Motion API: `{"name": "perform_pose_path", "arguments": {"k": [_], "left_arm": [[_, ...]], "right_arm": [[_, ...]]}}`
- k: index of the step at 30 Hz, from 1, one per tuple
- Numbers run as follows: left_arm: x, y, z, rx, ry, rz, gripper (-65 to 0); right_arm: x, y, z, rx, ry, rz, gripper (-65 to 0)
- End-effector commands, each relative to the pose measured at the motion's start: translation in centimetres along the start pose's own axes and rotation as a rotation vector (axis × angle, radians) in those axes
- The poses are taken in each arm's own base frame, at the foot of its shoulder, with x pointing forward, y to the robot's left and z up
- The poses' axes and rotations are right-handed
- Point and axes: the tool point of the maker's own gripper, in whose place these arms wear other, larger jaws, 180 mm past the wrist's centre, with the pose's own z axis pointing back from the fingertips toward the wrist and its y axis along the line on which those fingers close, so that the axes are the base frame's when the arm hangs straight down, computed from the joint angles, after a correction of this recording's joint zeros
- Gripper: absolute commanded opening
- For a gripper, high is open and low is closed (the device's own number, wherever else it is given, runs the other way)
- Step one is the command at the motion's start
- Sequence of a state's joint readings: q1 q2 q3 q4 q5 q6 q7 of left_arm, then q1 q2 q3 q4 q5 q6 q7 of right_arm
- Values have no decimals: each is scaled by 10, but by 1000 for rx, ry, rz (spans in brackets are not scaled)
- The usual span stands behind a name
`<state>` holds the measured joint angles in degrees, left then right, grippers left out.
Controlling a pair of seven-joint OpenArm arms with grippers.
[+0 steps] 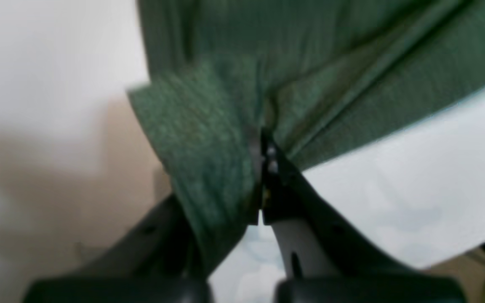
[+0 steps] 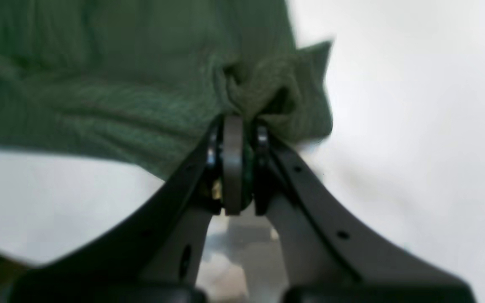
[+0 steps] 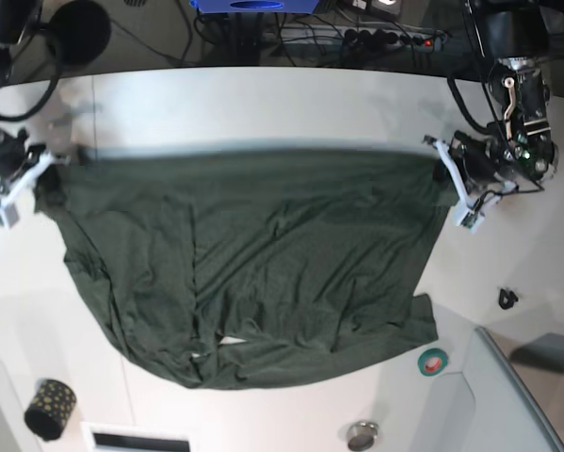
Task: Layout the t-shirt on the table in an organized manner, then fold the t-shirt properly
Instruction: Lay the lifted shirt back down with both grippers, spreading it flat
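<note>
Next, my left gripper lets go of the end of the dark green t-shirt on the bare white table (image 3: 426, 117) behind the shirt's stretched upper edge.
The dark green t-shirt (image 3: 263, 264) hangs stretched between my two grippers, its upper edge pulled into a straight line and its lower part lying wrinkled on the white table (image 3: 263, 104). On the base view's right, my left gripper (image 3: 443, 168) is shut on one end of that edge. The right gripper (image 3: 48, 175) pinches the other end on the left. Close up, the left gripper (image 1: 263, 145) clamps a fold of the t-shirt (image 1: 310, 63). In the right wrist view the right gripper (image 2: 242, 124) holds a bunched corner of the t-shirt (image 2: 99, 84).
A teal tape roll (image 3: 433, 360) and a small black object (image 3: 507, 298) lie right of the shirt. A black dotted cylinder (image 3: 50, 408) stands at the front left, a round metal piece (image 3: 362, 435) at the front. Cables and a power strip (image 3: 376, 38) run behind the table.
</note>
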<state>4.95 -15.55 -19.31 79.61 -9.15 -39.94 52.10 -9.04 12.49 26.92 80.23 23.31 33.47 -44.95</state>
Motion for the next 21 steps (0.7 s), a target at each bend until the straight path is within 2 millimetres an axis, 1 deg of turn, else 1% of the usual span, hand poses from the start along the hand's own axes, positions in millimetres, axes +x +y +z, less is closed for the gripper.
{"name": "perform_pose_path", "arguments": {"k": [1,3,4,5,6,7,8,9,10,12,13,14,15,16,17,18,19,20,21], "left_arm": [[11,11,9,25,-39,-14,-650],[4,9,11,28,-28,-18,-650],[4,10,13,35,-26,-26,-650],[4,15,15,47,-24,-38,-650],[8,17,16,52,-27,-47,-650],[17,21,18,60,-43,-52,-650],[32,26,19,69,-67,-53,-650],[51,29,18,70,-96,-59,-650],[70,28,15,61,-116,-75,-650],[122,26,8,33,-162,-124,-650],[148,26,7,19,-187,-134,-650],[173,26,7,6,-215,-137,-650],[209,24,13,-7,-267,-135,-650],[245,26,26,-6,-335,-128,-650],[273,31,42,3,-396,-113,-650],[293,35,56,10,-451,-97,-650],[311,40,75,28,-509,-90,-650],[322,46,91,60,-543,-97,-650],[330,47,106,83,-569,-115,-650]], "right_arm": [[17,-5,6,-8,-57,11,-648],[9,-4,7,-8,-43,14,-648],[7,-3,7,-8,-40,15,-648],[10,-3,6,-5,-44,17,-648],[17,-4,6,-8,-55,22,-648],[29,-4,4,-6,-75,22,-648],[43,-6,2,-5,-95,22,-648],[61,-15,1,-20,-113,30,-648],[79,-20,-5,-28,-117,49,-648],[131,-22,-16,-36,-174,87,-648],[160,-26,-17,-45,-222,102,-648],[189,-28,-13,-55,-274,121,-648],[223,-29,-4,-68,-336,139,-648],[255,-29,10,-78,-394,154,-648],[278,-27,22,-85,-435,165,-648],[295,-30,37,-104,-467,183,-648],[306,-32,53,-130,-488,209,-648],[315,-32,69,-157,-512,239,-648],[315,-30,79,-180,-519,267,-648]]}}
